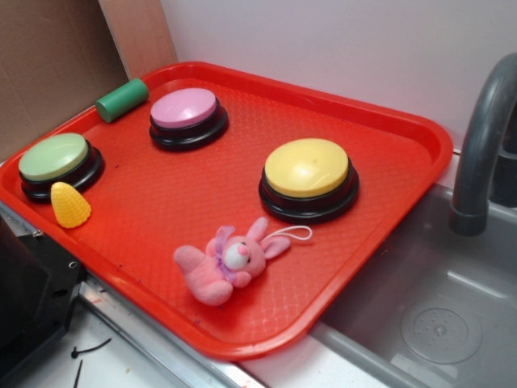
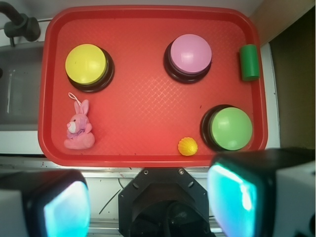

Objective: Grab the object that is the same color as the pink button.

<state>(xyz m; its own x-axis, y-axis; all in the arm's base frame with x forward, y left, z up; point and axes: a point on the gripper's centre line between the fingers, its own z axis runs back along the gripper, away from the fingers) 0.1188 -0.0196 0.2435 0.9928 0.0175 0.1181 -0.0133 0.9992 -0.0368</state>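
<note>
The robot's gripper needs to close on the pink plush bunny's middle (image 1: pixel 227 263) (image 2: pixel 79 132), just under the bunny's head, because the bunny is the same color as the pink button.
A small pink plush bunny (image 1: pixel 224 263) lies on the red tray (image 1: pixel 161 210) near its front edge, white loop cord pointing toward the yellow button. In the wrist view the bunny (image 2: pixel 78 132) is at the tray's lower left. The pink button (image 1: pixel 186 115) (image 2: pixel 189 55) stands at the back of the tray. My gripper (image 2: pixel 148 207) is open, high above the tray's near side, its two fingers wide apart with nothing between them. The gripper does not show in the exterior view.
A yellow-topped button (image 1: pixel 308 175), a green-topped button (image 1: pixel 58 162), a yellow toy corn (image 1: pixel 70 204) and a green cylinder (image 1: pixel 122 100) share the tray. A grey sink (image 1: pixel 436 315) with a faucet (image 1: pixel 485 145) lies to the right. The robot base (image 2: pixel 165 202) is below the tray.
</note>
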